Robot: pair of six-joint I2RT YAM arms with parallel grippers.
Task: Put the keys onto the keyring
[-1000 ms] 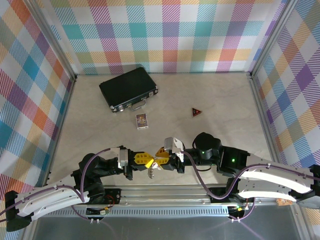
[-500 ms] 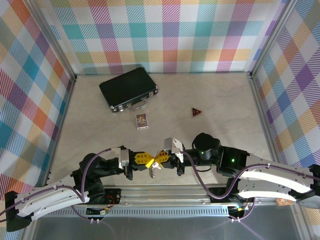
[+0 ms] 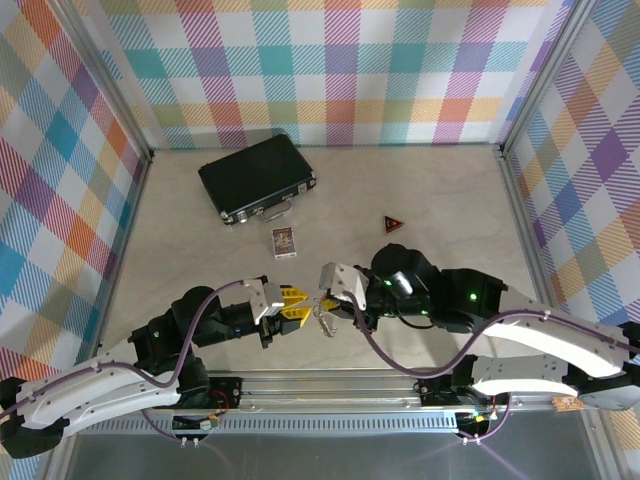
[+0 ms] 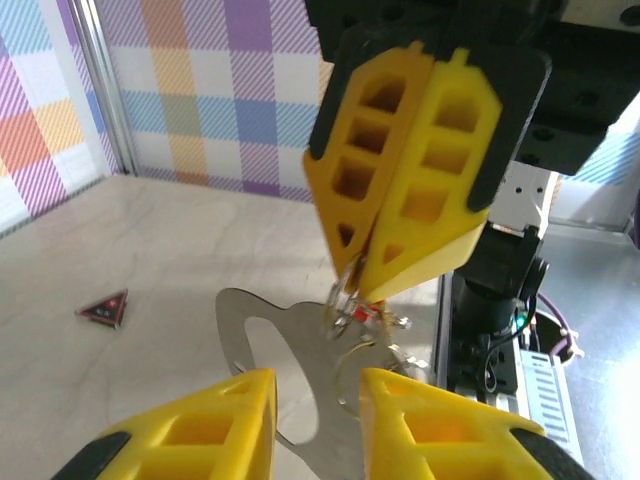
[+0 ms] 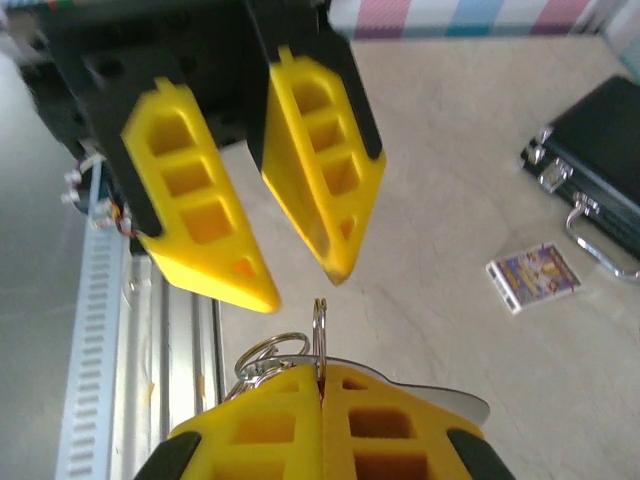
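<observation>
My left gripper slants across the keyring in my right gripper's fingertips, so I should turn it square and close on the ring's free edge (image 5: pixel 320 305) before my right gripper opens.
My right gripper (image 3: pixel 321 298) (image 5: pixel 321 370) is shut on the keyring (image 5: pixel 319 318), a thin silvery ring that stands edge-on out of its fingertips. A second ring (image 5: pixel 268 350) and a flat silvery plate with an oval slot (image 4: pixel 262 340) hang with it. In the left wrist view the keys' red tag (image 4: pixel 362 312) shows just under the right gripper (image 4: pixel 358 288). The bunch (image 3: pixel 323 319) hangs between both grippers. My left gripper (image 3: pixel 292 305) (image 4: pixel 315 385) faces it, open, its fingers (image 5: pixel 320 190) apart and holding nothing.
A black case (image 3: pixel 257 177) with a metal handle lies at the back left. A small picture card (image 3: pixel 284 242) lies in front of it, and a dark red triangle (image 3: pixel 394 224) lies to the right. The metal rail (image 3: pixel 330 385) runs along the near edge.
Both grippers have moved away from the near edge, and the bunch went with them. The left gripper has opened and let go. The right gripper has closed and now carries the bunch alone.
</observation>
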